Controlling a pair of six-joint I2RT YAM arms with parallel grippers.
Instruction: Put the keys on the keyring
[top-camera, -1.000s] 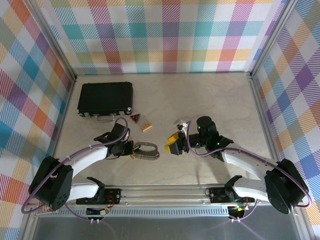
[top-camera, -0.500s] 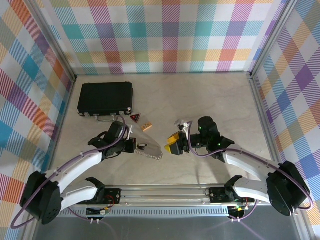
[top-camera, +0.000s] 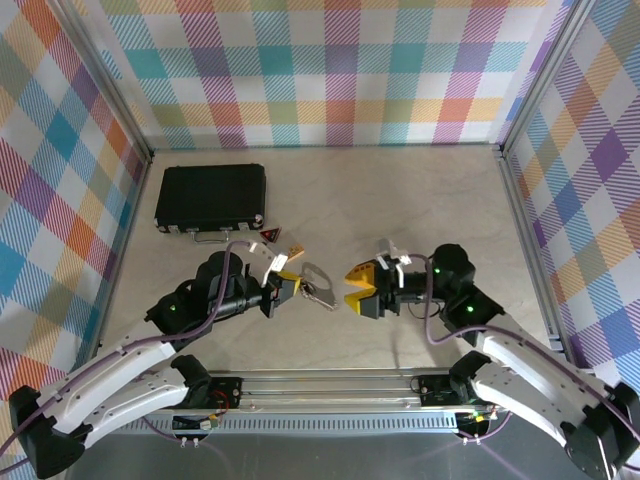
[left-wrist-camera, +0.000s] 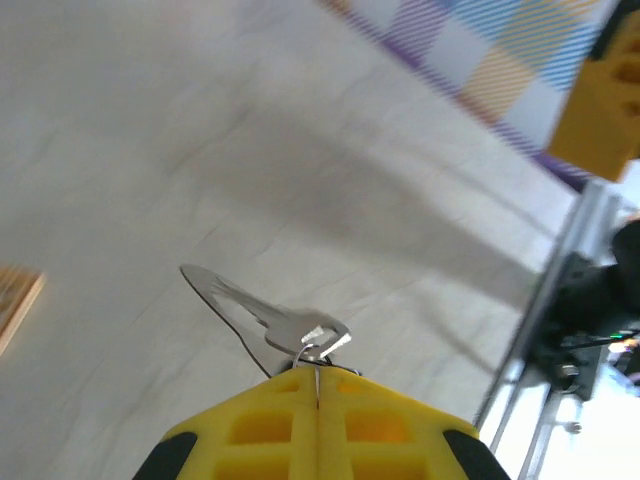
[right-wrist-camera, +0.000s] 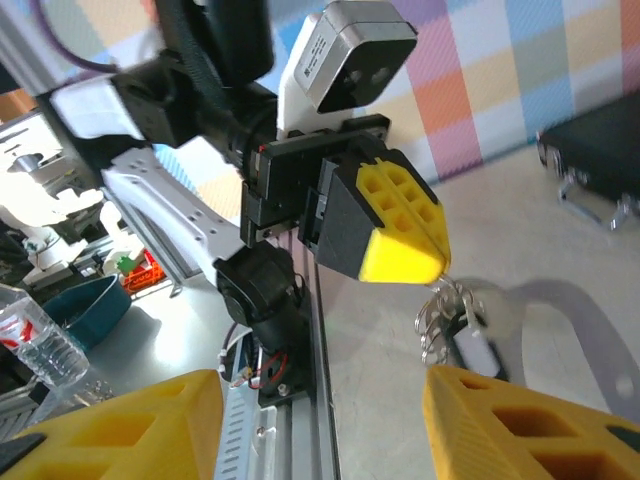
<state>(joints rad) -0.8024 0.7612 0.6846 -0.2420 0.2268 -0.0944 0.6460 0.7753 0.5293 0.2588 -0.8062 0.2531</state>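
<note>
Keys dangle clumped under my left fingers; next I lay them flat near the front bar, then grab them by the rings (right-wrist-camera: 432, 328).
My left gripper (top-camera: 296, 287) is shut on the thin wire loop (left-wrist-camera: 311, 349) of the keys (top-camera: 319, 291), and holds the bunch above the table at mid-front. The silver keys (left-wrist-camera: 262, 316) stick out past its closed yellow fingertips (left-wrist-camera: 318, 385). My right gripper (top-camera: 359, 289) faces them from the right, a short gap away, open with nothing between its yellow fingers (right-wrist-camera: 110, 425). In the right wrist view the keys (right-wrist-camera: 440, 305) dangle under the left gripper's yellow tip (right-wrist-camera: 402, 252). A small black-rimmed pale piece (right-wrist-camera: 470, 345) hangs among them; whether it is the keyring I cannot tell.
A black case (top-camera: 210, 196) lies at the back left, with the red-and-black triangular tag (top-camera: 270, 236) just in front of it. The tan wooden block (left-wrist-camera: 14, 306) lies near the left gripper. Plaid walls close three sides. A metal rail (top-camera: 320, 384) runs along the front.
My left gripper has lifted the keys off the table and carried them right toward the middle. My right arm has swung right and turned its open fingers toward them.
</note>
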